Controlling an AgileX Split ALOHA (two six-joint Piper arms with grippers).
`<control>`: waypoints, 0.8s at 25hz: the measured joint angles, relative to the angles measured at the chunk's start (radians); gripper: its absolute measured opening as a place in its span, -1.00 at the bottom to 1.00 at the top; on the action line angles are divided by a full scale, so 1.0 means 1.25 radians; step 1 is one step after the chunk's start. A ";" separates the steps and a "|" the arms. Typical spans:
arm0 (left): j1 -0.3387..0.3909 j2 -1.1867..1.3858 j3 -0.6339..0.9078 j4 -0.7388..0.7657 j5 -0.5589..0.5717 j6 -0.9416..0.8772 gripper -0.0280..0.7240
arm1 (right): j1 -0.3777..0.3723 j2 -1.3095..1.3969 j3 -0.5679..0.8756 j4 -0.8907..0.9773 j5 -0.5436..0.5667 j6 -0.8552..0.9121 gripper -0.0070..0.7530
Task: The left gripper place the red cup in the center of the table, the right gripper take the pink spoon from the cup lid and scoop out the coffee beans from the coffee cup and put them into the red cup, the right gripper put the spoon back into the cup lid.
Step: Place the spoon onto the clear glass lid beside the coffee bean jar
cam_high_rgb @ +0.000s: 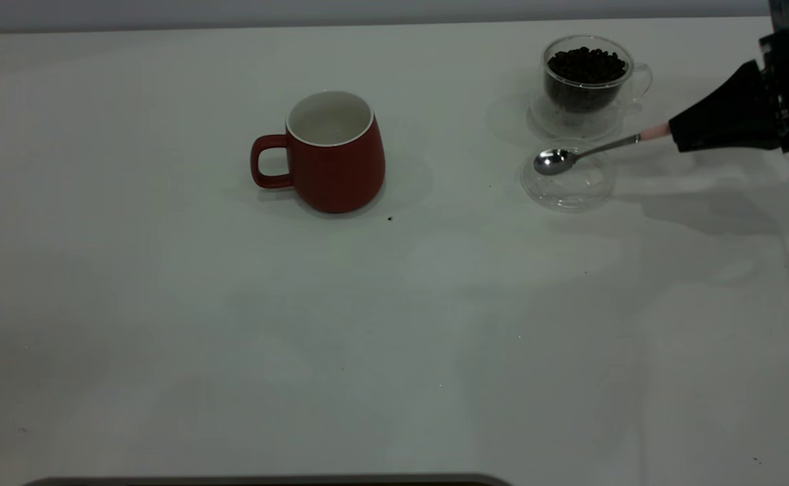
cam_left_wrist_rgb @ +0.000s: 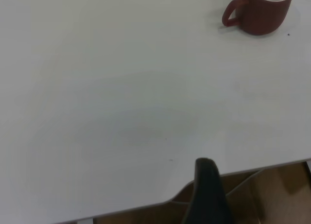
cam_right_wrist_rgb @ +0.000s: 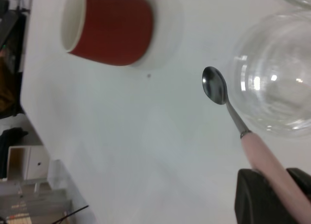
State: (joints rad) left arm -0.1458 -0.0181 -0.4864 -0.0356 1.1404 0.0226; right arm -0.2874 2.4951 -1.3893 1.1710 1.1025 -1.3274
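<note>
Once my right gripper releases it, the pink spoon will lie across the clear cup lid's rim (cam_high_rgb: pixel 610 166) farthest from the red cup.
The red cup (cam_high_rgb: pixel 333 158) (cam_left_wrist_rgb: pixel 260 12) (cam_right_wrist_rgb: pixel 109 27) stands upright near the table's middle, handle toward the left, and its white inside looks empty. At the far right, my right gripper (cam_high_rgb: pixel 677 135) (cam_right_wrist_rgb: pixel 277 185) is shut on the pink handle of the spoon (cam_high_rgb: pixel 596 147) (cam_right_wrist_rgb: pixel 228 107). The spoon's shiny bowl looks empty and hangs over the left rim of the clear cup lid (cam_high_rgb: pixel 566 185) (cam_right_wrist_rgb: pixel 274 83). Just behind the lid stands the glass coffee cup (cam_high_rgb: pixel 586 77), full of dark beans. My left gripper (cam_left_wrist_rgb: pixel 206 185) is parked off the table's edge, far from the red cup.
A clear saucer (cam_high_rgb: pixel 573 121) sits under the coffee cup. One stray bean (cam_high_rgb: pixel 390 218) (cam_right_wrist_rgb: pixel 148 76) lies just in front of the red cup. The white table (cam_high_rgb: pixel 232 324) stretches wide in front and to the left.
</note>
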 joint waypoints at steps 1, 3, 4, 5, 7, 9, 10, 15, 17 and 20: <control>0.000 0.000 0.000 0.000 0.000 0.000 0.64 | 0.000 0.003 0.000 0.004 -0.008 0.000 -0.72; 0.000 0.000 0.000 0.000 0.000 0.000 0.64 | 0.000 0.006 0.000 0.006 -0.026 0.000 -0.72; 0.000 0.000 0.000 0.000 0.000 0.001 0.64 | 0.000 0.005 0.000 0.010 -0.033 0.000 -0.72; 0.000 0.000 0.000 0.000 0.000 0.001 0.64 | 0.000 0.008 0.000 0.016 -0.040 0.000 -0.72; 0.000 0.000 0.000 0.000 0.000 0.001 0.64 | 0.000 0.019 0.000 0.035 -0.050 0.000 -0.72; 0.000 0.000 0.000 0.000 0.000 0.001 0.64 | 0.000 0.032 0.000 0.055 -0.054 0.000 -0.72; 0.000 0.000 0.000 0.000 0.000 0.001 0.64 | 0.000 0.040 0.000 0.066 -0.056 0.000 -0.72; 0.000 0.000 0.000 0.000 0.000 0.001 0.64 | 0.000 0.074 0.000 0.109 -0.055 0.000 -0.71; 0.000 0.000 0.000 0.000 0.000 0.001 0.64 | 0.000 0.074 0.000 0.114 -0.055 0.000 -0.70; 0.000 0.000 0.000 0.000 0.000 0.001 0.64 | 0.000 0.074 0.000 0.116 -0.055 0.000 -0.65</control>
State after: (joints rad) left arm -0.1458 -0.0181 -0.4864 -0.0356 1.1404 0.0239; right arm -0.2874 2.5881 -1.3893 1.3159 1.0337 -1.3274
